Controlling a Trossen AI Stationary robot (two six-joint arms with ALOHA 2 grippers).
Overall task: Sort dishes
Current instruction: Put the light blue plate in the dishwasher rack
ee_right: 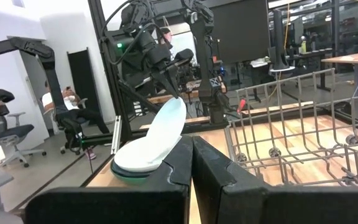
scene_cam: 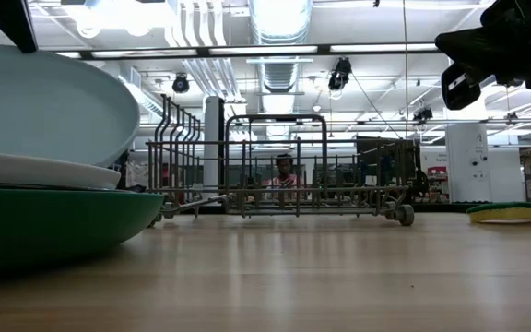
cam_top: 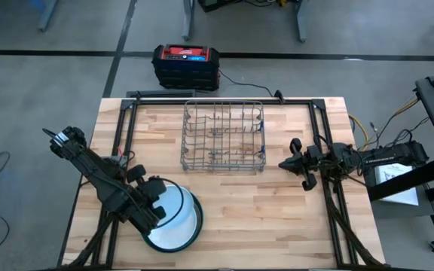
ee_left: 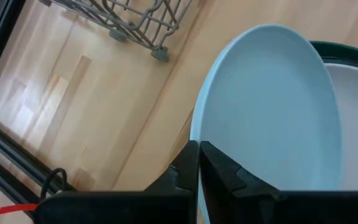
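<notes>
My left gripper will need to open at the rim of the pale blue plate, now tilted on the white plate, once the plate has slid down onto the bare wood [cam_top: 158,165] [ee_left: 122,124], in the space between the grey wire rack and the black rail.
A stack of plates sits near the table's near-left part. A pale blue plate [cam_top: 178,207] is tilted on top of a white plate [ee_left: 356,124], which lies in the larger dark green plate [scene_cam: 53,221]. The dark green plate is at the bottom of the stack. My left gripper [ee_left: 199,149] is shut on the pale blue plate's rim. My right gripper [cam_top: 286,164] hovers shut above the table, to the right of the grey wire rack [cam_top: 223,135], and touches nothing. My left gripper pinches the pale blue plate's rim [ee_left: 194,127] between its two fingers, slanting down from the table's left side. That rim [ee_right: 179,99] is raised, so the plate is tilted. Its opposite edge [ee_right: 126,160] rests on the white plate below.
The wire rack stands at the middle of the table's far half. A yellow sponge [scene_cam: 514,213] lies on the table at the right. A black and red box [cam_top: 185,65] sits beyond the far edge. Bare wood [cam_top: 277,218] lies between the stack and the right arm.
</notes>
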